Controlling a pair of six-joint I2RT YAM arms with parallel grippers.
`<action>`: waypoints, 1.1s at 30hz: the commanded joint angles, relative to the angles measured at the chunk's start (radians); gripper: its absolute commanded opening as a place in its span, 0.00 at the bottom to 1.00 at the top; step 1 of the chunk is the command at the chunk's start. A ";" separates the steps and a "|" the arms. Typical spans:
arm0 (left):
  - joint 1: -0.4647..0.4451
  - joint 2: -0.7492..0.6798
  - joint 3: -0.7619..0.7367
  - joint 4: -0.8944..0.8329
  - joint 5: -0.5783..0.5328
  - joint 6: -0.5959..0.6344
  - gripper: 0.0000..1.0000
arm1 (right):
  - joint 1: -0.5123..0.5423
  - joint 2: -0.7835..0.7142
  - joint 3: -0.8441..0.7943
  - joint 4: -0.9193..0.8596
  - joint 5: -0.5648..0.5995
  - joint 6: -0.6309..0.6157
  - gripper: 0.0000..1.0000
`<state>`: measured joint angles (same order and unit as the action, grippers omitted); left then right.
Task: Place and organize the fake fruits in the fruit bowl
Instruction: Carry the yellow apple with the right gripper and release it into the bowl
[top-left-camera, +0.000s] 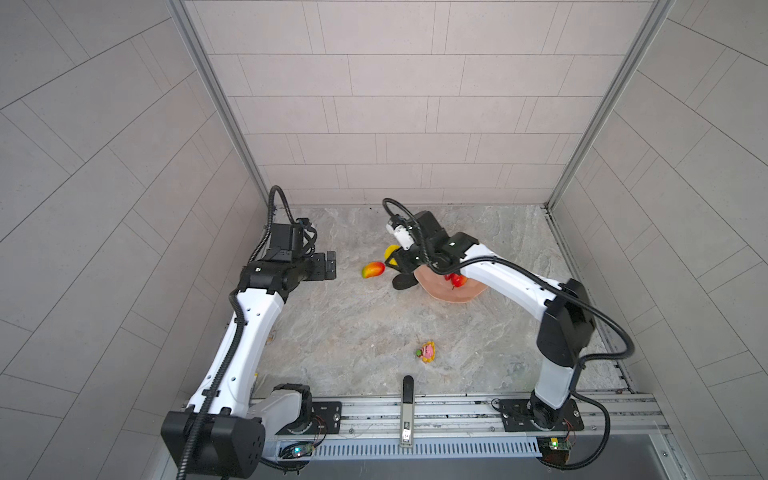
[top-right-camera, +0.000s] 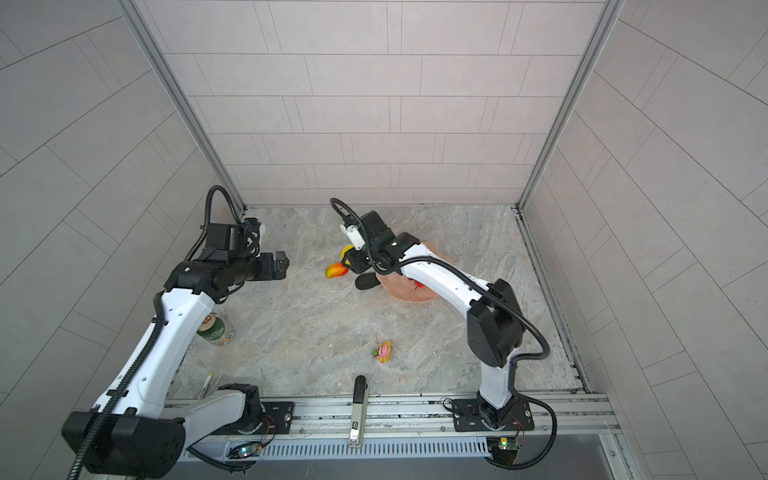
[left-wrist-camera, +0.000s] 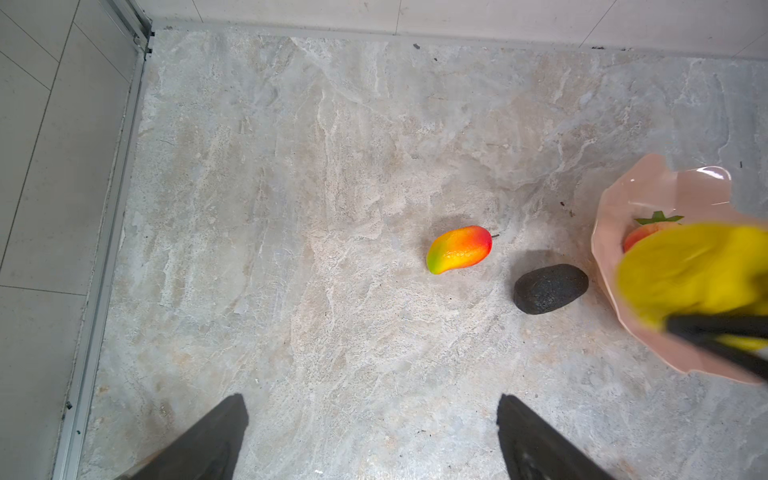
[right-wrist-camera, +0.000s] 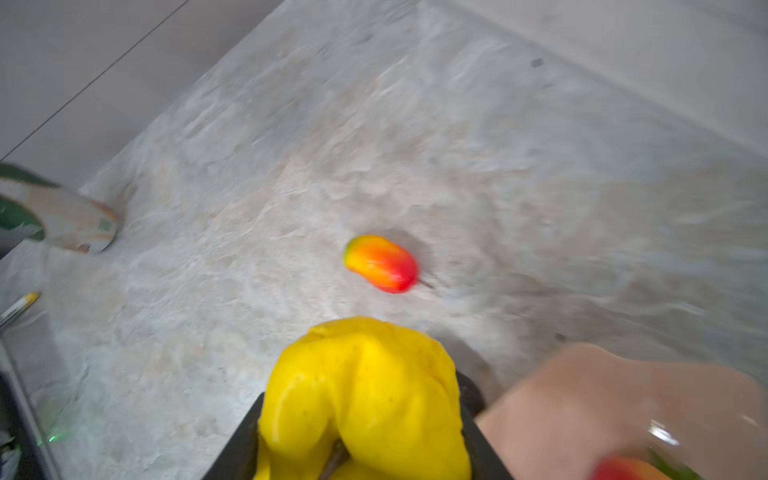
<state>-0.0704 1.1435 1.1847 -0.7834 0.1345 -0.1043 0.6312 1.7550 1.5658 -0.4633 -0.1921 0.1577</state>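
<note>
My right gripper will let go of the lumpy yellow fruit so it rests in the bowl (top-left-camera: 442, 277) (right-wrist-camera: 554, 456) next to the strawberry, toward the black oval.
My right gripper (right-wrist-camera: 361, 415) is shut on the lumpy yellow fruit (right-wrist-camera: 365, 390), held just beside the left rim of the peach-pink fruit bowl (top-left-camera: 453, 296); both top views show the yellow fruit (top-right-camera: 347, 251) at the fingers. In the bowl lies a round red fruit (left-wrist-camera: 636, 239) with a green top. A red-yellow mango (top-left-camera: 373, 269) rests on the table left of the bowl, with the black oval (top-left-camera: 404, 281) between the mango and the bowl, close against its rim. Further left, my left gripper (left-wrist-camera: 372, 415) hangs open and empty, well away from the mango (left-wrist-camera: 459, 248).
A tiny pink-yellow-green trinket (top-left-camera: 427, 352) lies nearer the front. A green-labelled jar (top-right-camera: 214, 330) and a pen (top-right-camera: 206, 382) sit under the left arm. A black-handled tool (top-left-camera: 407, 409) lies across the front rail. Walls close in the back and sides.
</note>
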 joint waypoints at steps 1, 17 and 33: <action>0.004 -0.018 -0.007 -0.004 0.008 -0.005 1.00 | -0.091 -0.072 -0.129 -0.007 0.108 -0.005 0.38; 0.003 -0.014 -0.008 -0.004 0.024 -0.002 1.00 | -0.275 -0.144 -0.384 0.091 0.133 0.032 0.38; 0.004 -0.016 -0.011 -0.003 0.017 0.000 1.00 | -0.170 0.100 -0.205 0.130 0.126 0.033 0.46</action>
<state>-0.0700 1.1435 1.1847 -0.7834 0.1566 -0.1040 0.4622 1.8263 1.3258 -0.3412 -0.0692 0.2020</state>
